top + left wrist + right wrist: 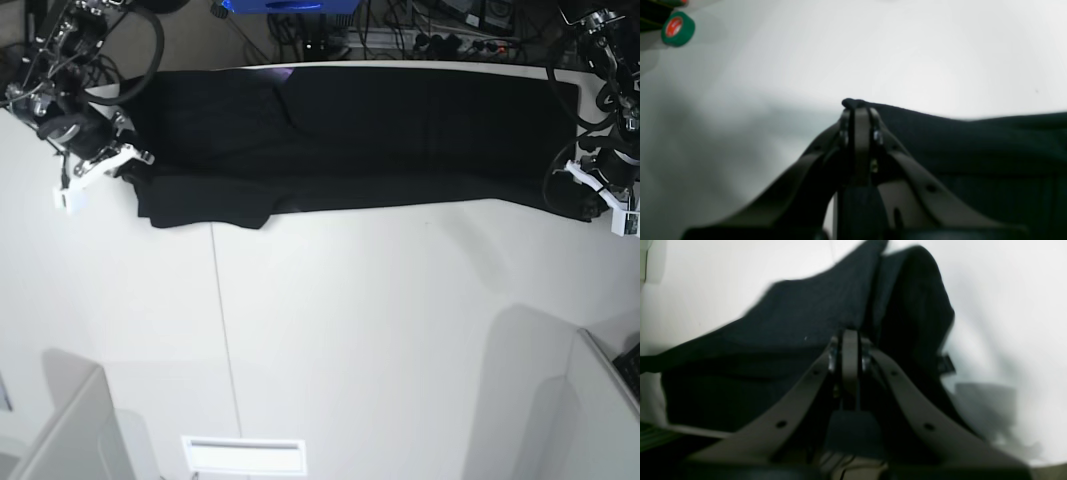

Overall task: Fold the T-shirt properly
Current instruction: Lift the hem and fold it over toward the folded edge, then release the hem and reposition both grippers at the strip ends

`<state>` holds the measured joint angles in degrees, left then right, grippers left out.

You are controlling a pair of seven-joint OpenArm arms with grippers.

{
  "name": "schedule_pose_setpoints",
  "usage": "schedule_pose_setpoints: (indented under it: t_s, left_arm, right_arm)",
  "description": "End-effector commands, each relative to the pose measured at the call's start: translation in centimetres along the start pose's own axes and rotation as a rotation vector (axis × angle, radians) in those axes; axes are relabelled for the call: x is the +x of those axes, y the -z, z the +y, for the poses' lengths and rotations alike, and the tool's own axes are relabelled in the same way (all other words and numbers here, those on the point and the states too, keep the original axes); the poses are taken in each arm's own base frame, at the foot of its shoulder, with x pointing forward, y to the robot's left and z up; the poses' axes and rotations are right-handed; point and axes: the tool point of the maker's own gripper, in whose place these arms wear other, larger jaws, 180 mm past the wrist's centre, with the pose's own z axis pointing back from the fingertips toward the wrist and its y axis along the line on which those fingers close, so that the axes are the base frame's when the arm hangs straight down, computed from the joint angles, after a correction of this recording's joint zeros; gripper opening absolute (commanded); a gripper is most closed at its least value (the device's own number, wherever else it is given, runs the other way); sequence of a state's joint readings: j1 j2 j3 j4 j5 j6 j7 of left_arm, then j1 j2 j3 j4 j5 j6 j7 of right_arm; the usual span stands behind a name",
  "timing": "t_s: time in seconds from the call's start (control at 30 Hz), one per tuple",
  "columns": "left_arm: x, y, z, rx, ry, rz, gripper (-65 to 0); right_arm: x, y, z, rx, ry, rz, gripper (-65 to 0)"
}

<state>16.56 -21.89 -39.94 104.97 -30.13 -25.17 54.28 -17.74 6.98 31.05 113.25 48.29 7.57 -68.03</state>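
Note:
The robot's left gripper needs to let go of the pinched corner on the side edge of the black T-shirt (574, 152), midway along the T-shirt's short end.
The black T-shirt (350, 140) lies stretched in a long band across the far part of the white table (350, 330), plain side showing; no print or tag is visible. My left gripper (856, 106) is shut on a pinched corner of the black cloth (973, 143); in the base view it is at the shirt's right end (572, 195). My right gripper (850, 336) is shut on a fold of the cloth (800, 316); in the base view it is at the shirt's left end (128, 165).
A green tape roll (677, 28) lies on the table beyond my left gripper. Cables and a blue object (290, 5) crowd the far edge. Grey panels stand at the near left (70, 430) and near right (590, 410). A white slot plate (243, 455) sits at the front.

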Motion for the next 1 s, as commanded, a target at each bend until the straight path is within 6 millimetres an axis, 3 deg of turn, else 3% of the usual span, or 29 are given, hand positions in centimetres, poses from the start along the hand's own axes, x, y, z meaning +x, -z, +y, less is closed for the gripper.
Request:
schedule_pose_setpoints:
  t_s: [0.0,0.27,0.47,0.97]
  left_arm:
    - [1.2,-1.0,1.5,0.047,0.016,-0.038,-65.0]
    - [-0.4,-1.9,2.5,0.074,0.019,0.001,-65.0]
    - [-2.2,-2.2,2.4,0.071,0.024,0.048,-65.0]
    - [-3.1,-2.2,2.5,0.072,0.033,0.079,-65.0]
  right_arm:
    - [0.8,-0.7,0.2,0.018,-0.004,-0.036,-65.0]
    - [-1.3,-1.6,-0.4,0.030,0.045,0.002,-65.0]
    - [-4.3,-1.5,-0.2,0.034,0.109,0.048,-65.0]
    - [-5.4,-1.7,-0.9,0.012,0.113,0.080,-65.0]
